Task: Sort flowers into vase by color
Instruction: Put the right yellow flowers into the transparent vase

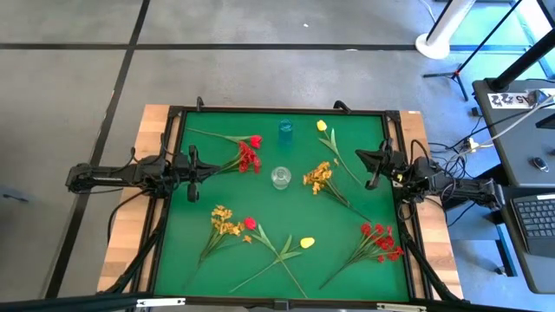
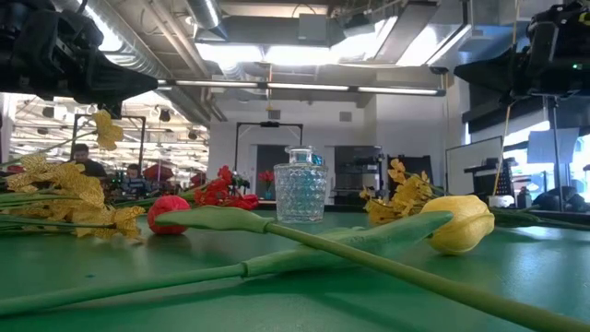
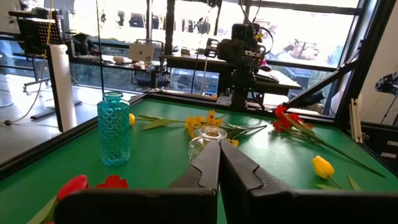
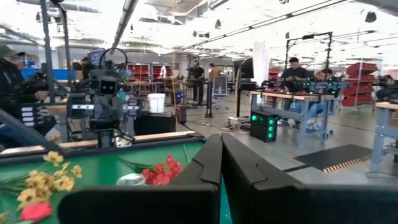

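The robot's right gripper should next move to the yellow cluster beside the clear glass vase and close on its stems (image 1: 336,192) just below the blooms.
Flowers lie flat on the green mat (image 1: 277,260). A red cluster (image 1: 249,159) and a red bud (image 1: 255,140) are at the far left. A yellow bud (image 1: 322,126) and a yellow cluster (image 1: 317,178) are at the far right. Nearer lie a yellow-orange cluster (image 1: 224,221), a red bud (image 1: 250,223), a yellow bud (image 1: 307,243) and a red cluster (image 1: 380,240). A blue vase (image 1: 284,132) and a clear glass vase (image 1: 280,178) stand upright mid-table. My left gripper (image 1: 196,164) waits shut at the left edge. My right gripper (image 1: 374,163) hangs shut at the right edge. Neither holds anything.
A black frame (image 1: 277,110) rims the mat, with wooden table edges outside it. In the low view a thick green stem (image 2: 277,242) crosses close in front. A desk with a laptop (image 1: 533,217) stands off the table's right side. People sit at benches in the room beyond.
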Robot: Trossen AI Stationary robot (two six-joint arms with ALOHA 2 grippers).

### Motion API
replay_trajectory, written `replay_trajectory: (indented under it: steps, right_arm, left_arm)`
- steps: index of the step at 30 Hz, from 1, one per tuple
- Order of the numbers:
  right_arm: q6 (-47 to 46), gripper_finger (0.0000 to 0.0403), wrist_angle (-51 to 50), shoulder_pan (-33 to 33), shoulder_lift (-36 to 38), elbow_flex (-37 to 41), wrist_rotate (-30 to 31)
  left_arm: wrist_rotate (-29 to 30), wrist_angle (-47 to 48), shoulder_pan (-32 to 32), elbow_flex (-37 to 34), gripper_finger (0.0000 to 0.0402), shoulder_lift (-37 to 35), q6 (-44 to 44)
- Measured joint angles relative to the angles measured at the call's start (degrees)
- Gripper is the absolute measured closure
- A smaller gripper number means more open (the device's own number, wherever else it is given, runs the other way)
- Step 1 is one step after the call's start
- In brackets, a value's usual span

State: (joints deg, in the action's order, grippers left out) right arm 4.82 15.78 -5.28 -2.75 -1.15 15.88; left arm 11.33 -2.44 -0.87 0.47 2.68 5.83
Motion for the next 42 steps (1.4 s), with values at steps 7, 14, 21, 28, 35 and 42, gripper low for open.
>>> replay_trajectory:
  steps: [7, 14, 21, 28, 35, 42]
  right_arm:
    - [0.2, 0.0393, 1.8, 0.0, -8.4, -3.4, -3.0]
    - [-0.2, 0.0393, -11.5, 0.0, -22.6, -16.8, -4.7]
    - [-10.8, 0.0393, -41.3, 0.0, -34.1, -31.6, -1.5]
    - [-23.0, 0.0393, -48.3, 0.0, -41.3, -31.8, -4.8]
    - [-27.1, 0.032, -52.1, 0.1, -48.0, -31.7, -16.8]
    - [-30.0, 0.0183, -51.4, 0.1, -54.6, -31.7, -20.1]
  left_arm:
    - [0.0, 0.0, 0.0, 0.0, 0.0401, 0.0, 0.0]
    - [0.0, 0.0, 0.0, 0.0, 0.0401, 0.0, 0.0]
    - [0.0, 0.0, 0.0, 0.0, 0.0401, 0.0, 0.0]
    - [0.0, 0.0, 0.0, 0.0, 0.0401, 0.0, 0.0]
    - [0.0, 0.0, 0.0, 0.0, 0.0401, 0.0, 0.0]
    - [0.0, 0.0, 0.0, 0.0, 0.0401, 0.0, 0.0]
